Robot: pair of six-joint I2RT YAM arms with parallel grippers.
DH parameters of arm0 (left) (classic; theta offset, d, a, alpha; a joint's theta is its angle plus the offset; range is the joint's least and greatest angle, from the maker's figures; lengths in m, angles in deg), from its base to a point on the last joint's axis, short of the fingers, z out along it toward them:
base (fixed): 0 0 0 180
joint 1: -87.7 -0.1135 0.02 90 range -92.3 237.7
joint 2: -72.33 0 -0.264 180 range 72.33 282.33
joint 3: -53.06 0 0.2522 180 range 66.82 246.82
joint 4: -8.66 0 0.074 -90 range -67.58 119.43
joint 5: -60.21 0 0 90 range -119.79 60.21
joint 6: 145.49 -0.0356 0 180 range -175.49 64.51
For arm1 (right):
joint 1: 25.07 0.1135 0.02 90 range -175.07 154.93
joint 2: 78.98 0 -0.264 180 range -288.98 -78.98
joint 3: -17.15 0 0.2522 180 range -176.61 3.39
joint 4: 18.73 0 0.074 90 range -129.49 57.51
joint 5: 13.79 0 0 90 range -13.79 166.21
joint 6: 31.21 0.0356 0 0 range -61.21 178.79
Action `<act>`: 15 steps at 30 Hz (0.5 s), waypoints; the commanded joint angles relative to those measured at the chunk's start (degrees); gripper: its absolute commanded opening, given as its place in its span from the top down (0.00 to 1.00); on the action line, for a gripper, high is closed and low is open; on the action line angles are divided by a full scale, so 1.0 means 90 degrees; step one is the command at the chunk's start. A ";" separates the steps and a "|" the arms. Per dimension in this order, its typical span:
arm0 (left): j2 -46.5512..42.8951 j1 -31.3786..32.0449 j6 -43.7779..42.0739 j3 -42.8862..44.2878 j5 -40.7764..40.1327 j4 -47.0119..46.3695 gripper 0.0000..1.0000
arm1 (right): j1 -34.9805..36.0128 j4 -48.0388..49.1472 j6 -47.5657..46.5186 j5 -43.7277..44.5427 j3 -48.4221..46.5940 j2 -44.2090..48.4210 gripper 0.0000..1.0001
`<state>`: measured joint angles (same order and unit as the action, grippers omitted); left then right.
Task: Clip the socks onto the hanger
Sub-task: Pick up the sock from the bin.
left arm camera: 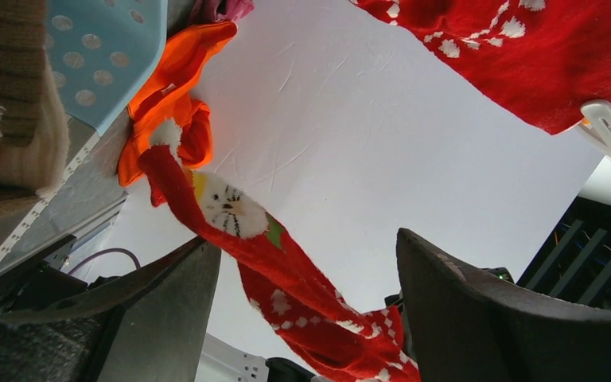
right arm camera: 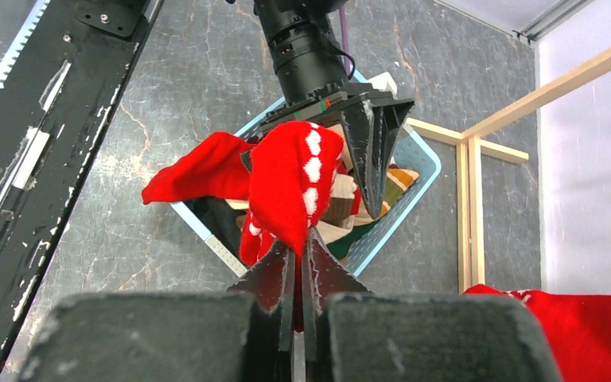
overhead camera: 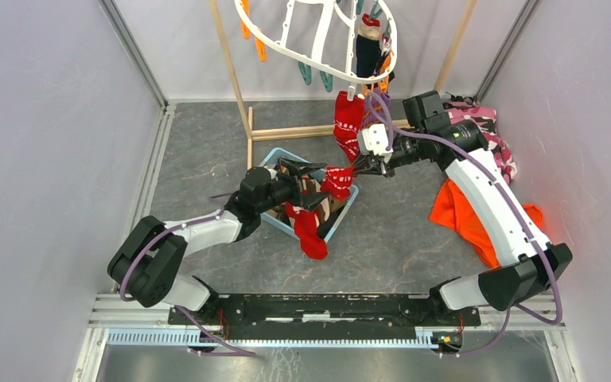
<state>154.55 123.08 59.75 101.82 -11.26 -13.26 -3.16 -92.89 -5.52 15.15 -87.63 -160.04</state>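
The red sock is held by its foot in my right gripper, so my left gripper needs to pinch it near the white cuff [left arm camera: 166, 135] and offer that cuff to my right gripper.
My right gripper [overhead camera: 363, 169] is shut on one end of a red sock with white patterns [overhead camera: 336, 181], held above the light blue basket [overhead camera: 344, 208]. The right wrist view shows the sock [right arm camera: 294, 179] pinched between the closed fingers of that gripper [right arm camera: 301, 239]. My left gripper [overhead camera: 306, 183] is open just left of it. In the left wrist view the sock [left arm camera: 286, 263] runs between the wide-apart fingers [left arm camera: 167, 310] without being pinched. The white hanger [overhead camera: 310, 44] hangs at the top, with a second red sock [overhead camera: 348, 123] and a navy sock [overhead camera: 368, 48] clipped to it.
The basket holds more socks, and another red sock [overhead camera: 310, 235] hangs over its near edge. A wooden pole rack [overhead camera: 286, 131] stands behind it. An orange cloth [overhead camera: 465, 219] and a pink camouflage garment [overhead camera: 489, 127] lie under the right arm.
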 commanded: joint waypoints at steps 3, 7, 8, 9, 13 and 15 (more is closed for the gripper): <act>0.0094 0.0015 0.0155 0.0350 0.0053 -0.0064 0.32 | 0.0054 -0.0266 -0.0431 -0.0237 -0.0012 0.0163 1.00; 0.0130 0.0015 0.0101 0.0338 0.0124 -0.0281 0.66 | 0.0066 -0.0300 -0.0449 -0.0156 -0.0025 0.0171 1.00; 0.0153 0.0015 0.0082 0.0339 0.0155 -0.0345 0.72 | 0.0067 -0.0312 -0.0455 -0.0110 -0.0023 0.0174 1.00; 0.0174 0.0017 0.0054 0.0338 0.0190 -0.0399 0.81 | 0.0063 -0.0327 -0.0470 -0.0085 -0.0005 0.0183 1.00; 0.0183 -0.0048 -0.0273 0.0367 0.0216 -0.0566 0.98 | 0.0063 -0.0438 -0.0533 0.0023 0.0130 0.0281 1.00; 0.0125 -0.0201 -0.0904 0.0490 0.0254 -0.0404 0.98 | 0.0064 -0.0611 -0.0729 0.0056 0.0281 0.0373 1.00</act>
<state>156.05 122.88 58.88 103.09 -10.19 -15.01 -2.94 -95.30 -8.97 15.44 -87.00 -159.45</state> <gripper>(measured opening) 0.040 0.012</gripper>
